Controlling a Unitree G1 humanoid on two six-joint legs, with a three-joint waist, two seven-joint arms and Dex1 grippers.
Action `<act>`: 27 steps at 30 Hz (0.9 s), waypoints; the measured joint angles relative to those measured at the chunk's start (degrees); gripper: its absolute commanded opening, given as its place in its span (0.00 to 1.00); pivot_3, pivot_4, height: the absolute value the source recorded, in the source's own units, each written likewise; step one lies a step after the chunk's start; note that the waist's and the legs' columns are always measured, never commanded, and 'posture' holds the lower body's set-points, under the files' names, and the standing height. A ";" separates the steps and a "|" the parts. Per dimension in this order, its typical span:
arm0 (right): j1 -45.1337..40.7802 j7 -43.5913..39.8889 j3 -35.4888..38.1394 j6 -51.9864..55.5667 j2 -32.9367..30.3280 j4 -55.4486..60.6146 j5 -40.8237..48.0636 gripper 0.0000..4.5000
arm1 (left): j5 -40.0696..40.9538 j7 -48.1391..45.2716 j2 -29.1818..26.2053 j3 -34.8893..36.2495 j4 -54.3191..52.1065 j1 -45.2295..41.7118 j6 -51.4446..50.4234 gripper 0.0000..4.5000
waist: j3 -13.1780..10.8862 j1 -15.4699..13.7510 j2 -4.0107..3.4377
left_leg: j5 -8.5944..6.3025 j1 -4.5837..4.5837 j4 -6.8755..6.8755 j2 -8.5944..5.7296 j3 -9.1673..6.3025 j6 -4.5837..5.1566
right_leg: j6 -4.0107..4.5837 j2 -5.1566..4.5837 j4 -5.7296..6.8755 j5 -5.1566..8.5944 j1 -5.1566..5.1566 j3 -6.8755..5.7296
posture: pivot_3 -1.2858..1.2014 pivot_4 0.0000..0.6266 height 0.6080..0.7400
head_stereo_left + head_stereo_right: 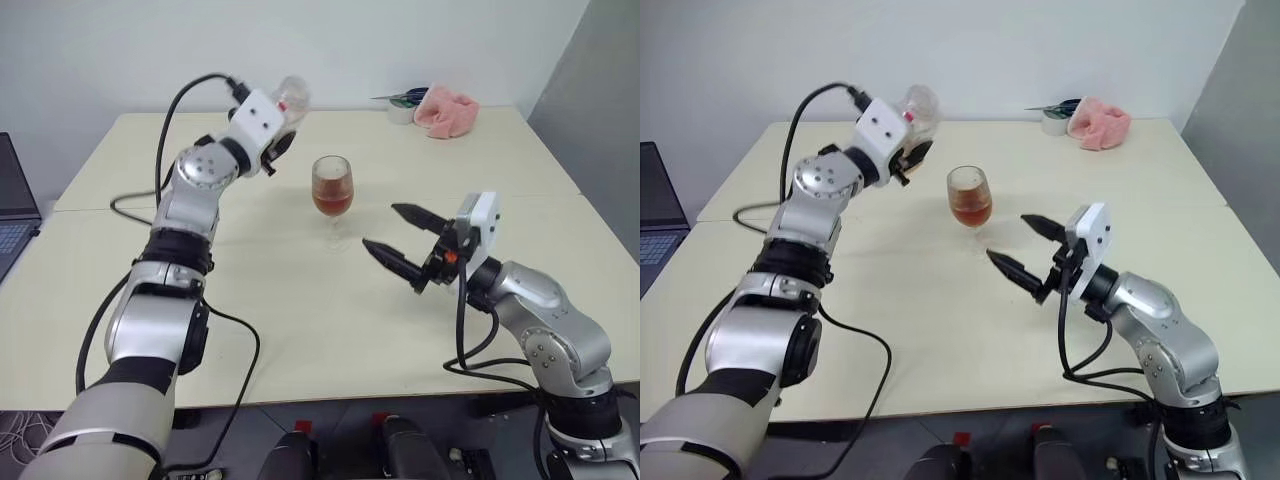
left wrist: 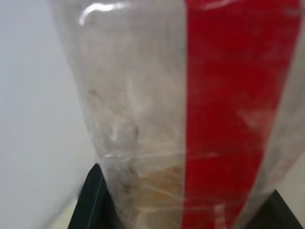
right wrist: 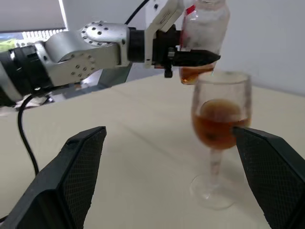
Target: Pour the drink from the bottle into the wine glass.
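Note:
Next, my left gripper sets the bottle down on the table, on the laptop's side of the wine glass (image 1: 230,241), near the seam.
The wine glass (image 1: 332,190) stands upright mid-table, its bowl about half full of amber drink (image 3: 217,126). My left gripper (image 1: 286,130) is raised behind and to the left of the glass, shut on the bottle (image 1: 290,96). The bottle (image 3: 205,28) is clear with a red label strip (image 2: 233,119). It stands roughly upright in the right wrist view, with a little drink (image 3: 194,74) in its lower end. My right gripper (image 1: 381,228) hovers open just right of the glass, pointing at it, with nothing between its fingers (image 3: 78,176).
A pink cloth (image 1: 447,110) and a tape roll (image 1: 402,111) lie at the table's far right. A laptop (image 1: 14,215) sits off the left edge. A black cable (image 1: 130,208) trails over the table beside my left arm.

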State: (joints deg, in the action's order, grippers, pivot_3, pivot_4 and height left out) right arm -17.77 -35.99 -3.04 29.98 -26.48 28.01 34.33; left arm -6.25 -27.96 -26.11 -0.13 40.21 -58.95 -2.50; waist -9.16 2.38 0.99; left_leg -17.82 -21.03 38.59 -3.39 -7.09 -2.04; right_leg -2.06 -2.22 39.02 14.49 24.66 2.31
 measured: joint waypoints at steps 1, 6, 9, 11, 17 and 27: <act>0.51 -0.66 -0.54 -0.38 -0.13 0.03 -0.30 1.00 | 0.90 0.66 0.19 0.92 -1.79 1.48 -2.68 0.37 | 0.00 -0.02 0.01 | 0.00 -0.05 0.09 0.01 -0.05 0.00 | 0.00 0.00 0.01 0.00 0.00 -0.05 | 0.52 0.24 1.00; 1.34 -3.64 -1.86 -1.99 0.03 -0.35 -1.60 1.00 | 7.23 4.95 1.98 7.57 -13.16 8.66 -15.11 0.37 | 0.02 -0.30 0.05 | 0.00 -0.07 0.23 -0.02 -0.11 -0.01 | 0.01 -0.02 0.03 -0.01 -0.07 -0.07 | 0.52 0.24 1.00; 1.35 -4.38 -1.92 -2.20 0.27 -1.35 -1.65 1.00 | 10.69 6.76 2.71 11.28 -16.58 12.05 -18.65 0.37 | 0.04 -0.45 0.07 | 0.00 0.00 0.23 -0.01 -0.13 -0.02 | 0.01 -0.04 0.02 -0.01 -0.16 -0.09 | 0.52 0.24 1.00; 1.32 -4.73 -1.92 -2.21 0.42 -1.85 -1.66 1.00 | 12.30 7.46 2.89 12.78 -17.80 14.87 -19.38 0.37 | 0.04 -0.49 0.07 | -0.01 0.03 0.23 -0.01 -0.13 -0.03 | 0.02 -0.05 0.00 -0.01 -0.20 -0.08 | 0.52 0.24 1.00; 1.20 -4.83 -1.91 -2.21 1.09 -1.96 -1.65 1.00 | 15.09 8.77 3.84 15.57 -17.82 21.09 -18.55 0.37 | 0.06 -0.72 0.11 | -0.01 0.06 0.23 -0.02 -0.17 -0.04 | 0.02 -0.09 -0.04 -0.01 -0.27 -0.12 | 0.52 0.24 1.00; 1.17 -4.55 -1.88 -2.21 1.34 -2.09 -1.81 1.00 | 14.87 8.61 3.83 15.22 -10.95 22.69 -9.90 0.37 | 0.07 -0.74 0.14 | -0.02 0.07 0.22 -0.02 -0.18 -0.04 | 0.02 -0.09 -0.05 -0.01 -0.29 -0.14 | 0.52 0.24 1.00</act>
State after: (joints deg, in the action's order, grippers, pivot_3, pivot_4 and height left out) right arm -16.60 -40.54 -4.92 27.77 -25.14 25.92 32.52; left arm 8.62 -19.34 -22.28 15.09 29.26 -36.26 -12.40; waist -9.08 1.64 1.13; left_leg -17.84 -20.96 38.81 -3.41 -7.27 -2.08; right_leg -2.05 -2.31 38.97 14.48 24.36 2.17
